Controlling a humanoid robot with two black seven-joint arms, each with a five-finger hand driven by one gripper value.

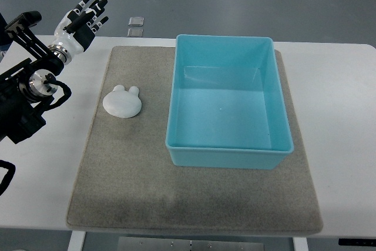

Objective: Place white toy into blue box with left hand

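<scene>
The robot's left gripper will next go to the eared end (pixel 124 93) of the white toy and close there.
A white toy (pixel 122 101) with two small ears lies flat on the grey mat (pixel 135 186), left of the blue box (pixel 226 156). The box stands open and holds nothing. My left hand (pixel 84 18) is up at the far left corner of the table, its fingers spread and holding nothing, well behind and to the left of the toy. The right arm does not show.
The mat covers most of the white table (pixel 346 145). Two small grey squares (pixel 135 26) lie on the floor beyond the table's far edge. My left arm's black links (pixel 23 98) take up the left edge.
</scene>
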